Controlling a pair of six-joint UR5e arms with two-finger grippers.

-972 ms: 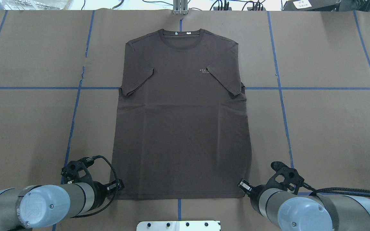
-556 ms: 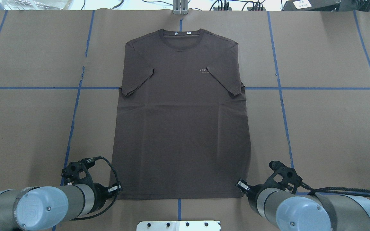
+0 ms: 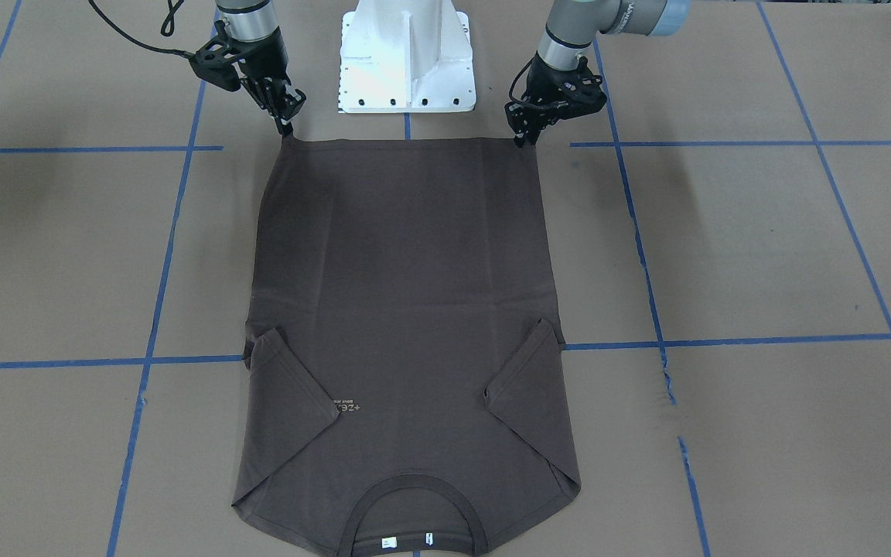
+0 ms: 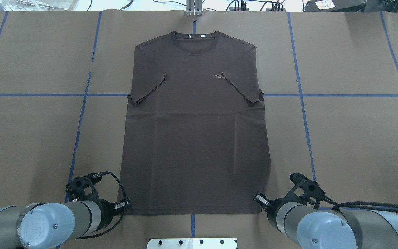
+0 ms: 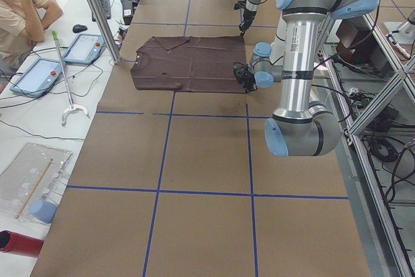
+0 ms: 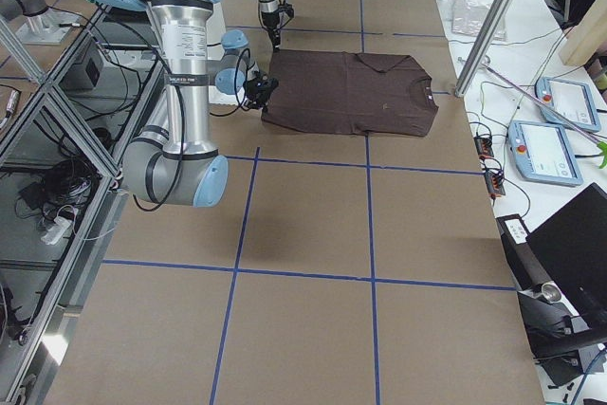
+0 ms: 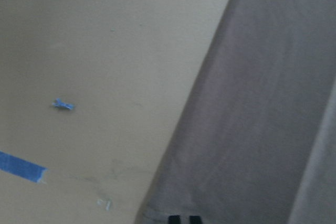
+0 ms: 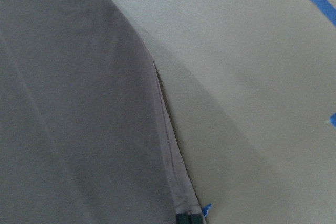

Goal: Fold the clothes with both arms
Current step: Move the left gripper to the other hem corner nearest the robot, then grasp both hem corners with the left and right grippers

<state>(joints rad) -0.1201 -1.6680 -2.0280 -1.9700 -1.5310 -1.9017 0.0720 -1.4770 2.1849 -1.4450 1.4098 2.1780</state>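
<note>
My left fingers are inward of the T-shirt's side edge; next I open them and pinch the hem's very corner [image 7: 145, 214] before lifting.
The dark brown T-shirt [image 4: 195, 131] lies flat, chest up, on the brown paper table, with both sleeves folded inward and the collar at the far edge. In the front-facing view the T-shirt [image 3: 407, 271] has its hem toward the robot. My left gripper [image 3: 524, 139] is shut on the hem corner on my left side, and its tips [image 7: 185, 219] pinch the cloth [image 7: 252, 103]. My right gripper [image 3: 288, 133] is shut on the other hem corner. Its tips [image 8: 188, 217] hold the cloth edge [image 8: 79, 103], which rises slightly off the table. Both wrists [image 4: 116, 205] [image 4: 264, 202] flank the hem.
The white bolted pedestal [image 3: 407, 54] stands just behind the hem, between the arms. Blue tape lines [image 4: 78, 138] grid the paper. A metal post [image 5: 97, 11], tablets [image 5: 84, 47] and a seated operator [image 5: 19, 4] are past the collar end.
Both arms have shifted only slightly at the hem corners. The left wrist has drawn a little toward the robot. The shirt lies much as before.
</note>
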